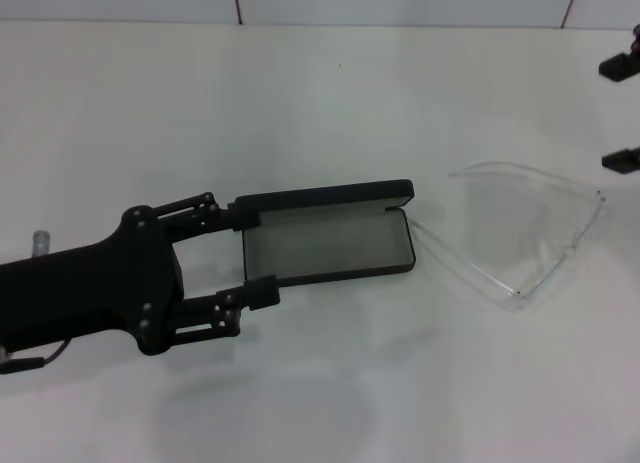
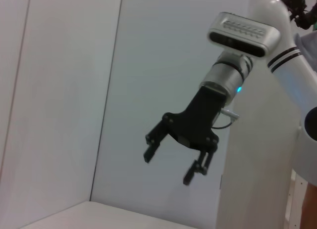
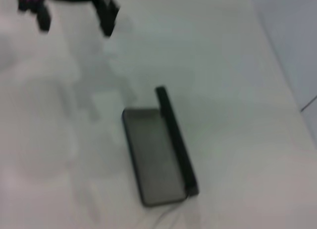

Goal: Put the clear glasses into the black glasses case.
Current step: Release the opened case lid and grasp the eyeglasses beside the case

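Observation:
The clear glasses' bridge (image 1: 568,251) sits between the two lenses. I need to next move my right gripper over to it and close my right gripper's fingers there.
The black glasses case (image 1: 326,241) lies open on the white table, grey lining up and lid raised along its far side. The right wrist view shows the case (image 3: 157,157) too. The clear glasses (image 1: 520,233) rest on the table just right of the case, one thin arm reaching toward its right end. My left gripper (image 1: 257,253) is open at the case's left end, one finger on either side and nothing held. It appears raised over the table as the left gripper (image 3: 74,11). My right gripper (image 1: 625,113) hangs open at the far right edge, beyond the glasses, and also shows as the right gripper (image 2: 171,162).
The white table (image 1: 300,103) runs back to a pale wall (image 1: 400,1). A shadow lies on the table below the left arm.

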Robot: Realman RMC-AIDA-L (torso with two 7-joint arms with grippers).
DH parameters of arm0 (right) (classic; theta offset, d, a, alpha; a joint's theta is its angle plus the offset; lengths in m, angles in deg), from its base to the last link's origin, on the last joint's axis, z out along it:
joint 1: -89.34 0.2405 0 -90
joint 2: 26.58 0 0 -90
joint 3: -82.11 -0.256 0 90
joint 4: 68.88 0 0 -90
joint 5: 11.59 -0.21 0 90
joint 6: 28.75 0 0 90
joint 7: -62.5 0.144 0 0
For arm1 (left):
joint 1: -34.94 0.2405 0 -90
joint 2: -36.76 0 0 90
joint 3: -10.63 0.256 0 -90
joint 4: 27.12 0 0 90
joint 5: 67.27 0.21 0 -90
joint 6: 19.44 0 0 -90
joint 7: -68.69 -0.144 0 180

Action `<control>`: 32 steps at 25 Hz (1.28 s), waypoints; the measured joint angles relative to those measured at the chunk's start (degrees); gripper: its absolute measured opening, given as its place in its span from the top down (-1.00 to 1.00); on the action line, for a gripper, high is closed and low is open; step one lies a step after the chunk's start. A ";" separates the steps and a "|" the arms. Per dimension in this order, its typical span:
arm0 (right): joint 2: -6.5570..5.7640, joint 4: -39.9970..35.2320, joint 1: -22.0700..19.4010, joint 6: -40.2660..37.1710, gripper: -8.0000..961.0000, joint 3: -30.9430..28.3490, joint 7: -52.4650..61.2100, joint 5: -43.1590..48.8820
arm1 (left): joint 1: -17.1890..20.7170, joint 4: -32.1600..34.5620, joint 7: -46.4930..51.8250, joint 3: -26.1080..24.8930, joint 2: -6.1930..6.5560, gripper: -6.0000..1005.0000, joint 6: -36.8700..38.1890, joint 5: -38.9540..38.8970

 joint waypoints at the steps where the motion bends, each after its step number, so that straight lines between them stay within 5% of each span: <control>1: -0.01 0.03 0.56 -0.51 -0.63 0.80 0.05 1.05 | 0.02 -0.07 0.00 0.00 0.02 -0.48 0.04 -0.10; 10: -0.74 10.96 7.11 -2.37 -0.63 7.65 -4.53 10.21 | -0.71 -1.07 -0.38 -1.53 -0.18 -0.47 -0.11 -0.56; 19: 1.70 24.68 11.47 0.25 -0.62 9.99 -16.01 20.96 | -2.48 -4.40 -3.50 -1.54 -0.23 -0.45 -1.37 -3.32; 32: 2.67 31.93 11.06 8.87 -0.63 19.07 -20.87 26.85 | -3.88 -4.91 -5.31 -1.54 -0.23 -0.42 -4.64 -4.40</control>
